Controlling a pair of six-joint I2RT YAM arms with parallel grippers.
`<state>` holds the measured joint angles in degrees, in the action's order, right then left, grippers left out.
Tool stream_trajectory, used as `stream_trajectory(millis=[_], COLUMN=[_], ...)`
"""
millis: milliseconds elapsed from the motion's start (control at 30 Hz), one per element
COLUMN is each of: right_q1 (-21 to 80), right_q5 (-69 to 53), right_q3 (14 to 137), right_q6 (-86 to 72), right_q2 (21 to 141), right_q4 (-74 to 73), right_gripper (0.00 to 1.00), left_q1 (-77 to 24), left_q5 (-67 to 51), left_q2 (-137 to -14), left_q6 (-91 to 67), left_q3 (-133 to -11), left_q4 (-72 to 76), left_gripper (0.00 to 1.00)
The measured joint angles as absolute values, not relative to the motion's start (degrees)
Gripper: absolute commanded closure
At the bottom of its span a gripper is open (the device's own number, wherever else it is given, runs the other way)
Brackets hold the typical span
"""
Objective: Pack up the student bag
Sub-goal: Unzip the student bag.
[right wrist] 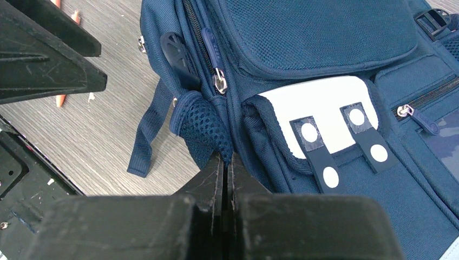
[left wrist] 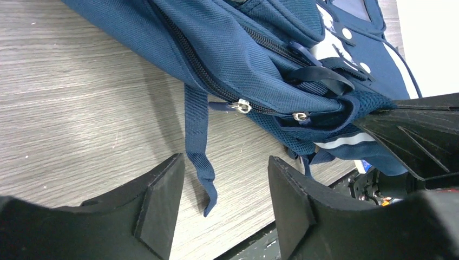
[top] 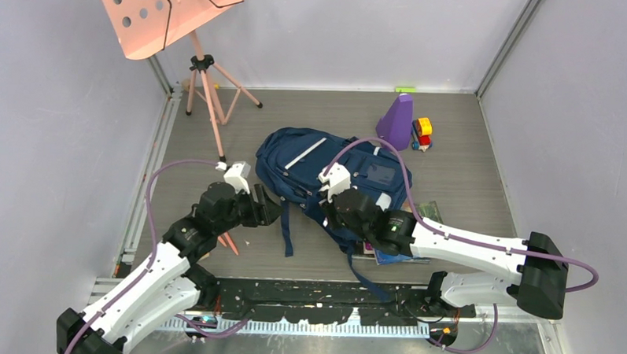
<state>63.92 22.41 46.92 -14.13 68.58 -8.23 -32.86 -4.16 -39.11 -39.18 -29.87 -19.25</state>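
Observation:
I can see the loose blue strap facing my left gripper's open fingers, so I should close that gripper on the metal zipper pull (left wrist: 243, 106) above and draw the zipper open.
The student bag (top: 311, 157), navy blue with white stripes, lies flat in the middle of the table. My right gripper (right wrist: 227, 157) is shut on the edge of the bag's blue mesh side pocket (right wrist: 205, 127), just beside the white patch (right wrist: 325, 108). My left gripper (left wrist: 226, 160) stands open at the bag's near left side with nothing between its fingers. A loose blue strap (left wrist: 197, 146) hangs down on the table just ahead of it. Two metal zipper pulls (left wrist: 241, 106) sit on the closed zip above the strap. From above, the left gripper (top: 274, 207) and right gripper (top: 333, 205) flank the bag's near end.
A pink music stand (top: 166, 14) stands at the back left. A purple cone (top: 396, 121) and a coloured block toy (top: 422, 133) sit behind the bag. Orange pencils (top: 229, 241) lie by the left arm. Books (top: 394, 255) poke out under the bag's near right corner.

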Motion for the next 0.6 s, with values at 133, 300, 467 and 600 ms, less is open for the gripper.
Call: stream_trajectory(millis=[133,300,467,600], right_q1=[63.9,63.9,63.9,63.9], right_q5=[22.4,22.4,22.4,22.4], right_q3=[46.8,46.7,46.7,46.6], right_q6=[-14.1,-14.1,-14.2,-14.2], right_q2=[68.3,68.1,68.0,68.0], right_q4=[-8.2,-8.2,-8.2,-8.2], right_gripper=[0.99,0.99,0.99,0.99], left_q1=[-32.9,-32.9,-32.9,-32.9], left_q5=[-5.0,-5.9,-6.2,-6.0], left_q2=[-39.9,-43.9,-46.9,-47.5], left_q6=[-36.8,-35.3,-33.6,-32.1], left_q3=[-29.6,-28.7,-27.4,-25.7], left_q4=[-17.7,-13.1,-8.3,-4.5], left_gripper=[0.34,0.39,0.48,0.51])
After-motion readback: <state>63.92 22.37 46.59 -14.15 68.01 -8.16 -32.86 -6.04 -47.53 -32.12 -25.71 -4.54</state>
